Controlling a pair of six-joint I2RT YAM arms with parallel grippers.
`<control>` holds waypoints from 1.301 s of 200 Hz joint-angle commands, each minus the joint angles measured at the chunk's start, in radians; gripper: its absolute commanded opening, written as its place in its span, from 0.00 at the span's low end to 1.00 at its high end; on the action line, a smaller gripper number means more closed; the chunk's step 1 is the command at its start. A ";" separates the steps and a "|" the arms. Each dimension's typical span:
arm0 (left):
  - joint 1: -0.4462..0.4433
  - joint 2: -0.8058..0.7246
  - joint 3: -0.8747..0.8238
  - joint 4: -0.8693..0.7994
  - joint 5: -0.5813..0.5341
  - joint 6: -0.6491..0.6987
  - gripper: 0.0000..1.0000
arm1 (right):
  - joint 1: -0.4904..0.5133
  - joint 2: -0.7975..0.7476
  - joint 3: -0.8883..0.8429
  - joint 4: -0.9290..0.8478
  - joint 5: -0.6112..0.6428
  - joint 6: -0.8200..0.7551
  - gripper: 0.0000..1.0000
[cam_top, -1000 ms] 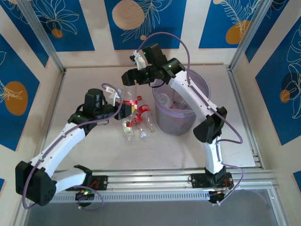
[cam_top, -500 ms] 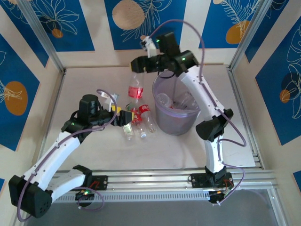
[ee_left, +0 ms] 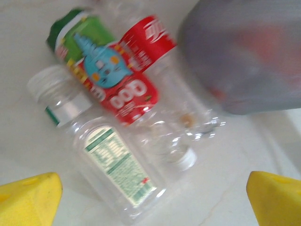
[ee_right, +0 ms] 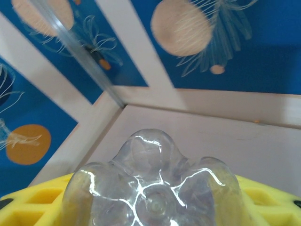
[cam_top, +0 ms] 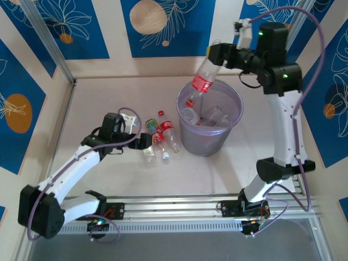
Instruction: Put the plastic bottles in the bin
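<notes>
My right gripper releases the red-labelled bottle, hanging tilted over the bin's back rim, next among clear bottles inside the pale-purple bin [cam_top: 206, 119].
My right gripper [cam_top: 217, 54] is shut on the base of a clear red-labelled plastic bottle [cam_top: 203, 81]. The bottle hangs tilted, red cap down, over the back rim of the pale-purple bin [cam_top: 202, 145]. In the right wrist view the bottle's lobed base [ee_right: 150, 188] sits between the yellow fingers [ee_right: 28, 207]. Several more bottles lie in a cluster [cam_top: 159, 138] left of the bin. My left gripper [cam_top: 143, 142] stands open just left of them. Its wrist view shows a green-labelled bottle [ee_left: 84, 47], a red-labelled one [ee_left: 136, 89] and a clear one with a white label [ee_left: 117, 174]. The bin wall [ee_left: 244, 56] is behind them.
Several clear bottles lie inside the bin [cam_top: 213, 117]. Blue-patterned walls with metal posts [cam_top: 51, 51] enclose the table on three sides. An aluminium rail [cam_top: 174, 205] runs along the near edge.
My right arm swung right and up, carrying the red-labelled bottle from the back middle of the table to above the bin. My left gripper moved down beside the cluster.
</notes>
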 commanded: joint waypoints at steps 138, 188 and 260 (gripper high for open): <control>-0.099 0.228 0.065 -0.103 -0.255 -0.145 0.95 | -0.072 -0.094 -0.629 0.143 -0.008 -0.014 0.51; -0.118 0.281 0.089 -0.140 -0.290 -0.153 0.91 | -0.013 -0.060 -0.736 0.193 0.021 0.009 0.51; -0.119 0.312 0.090 -0.137 -0.295 -0.153 0.89 | 0.069 -0.021 -0.846 0.230 0.124 0.051 0.52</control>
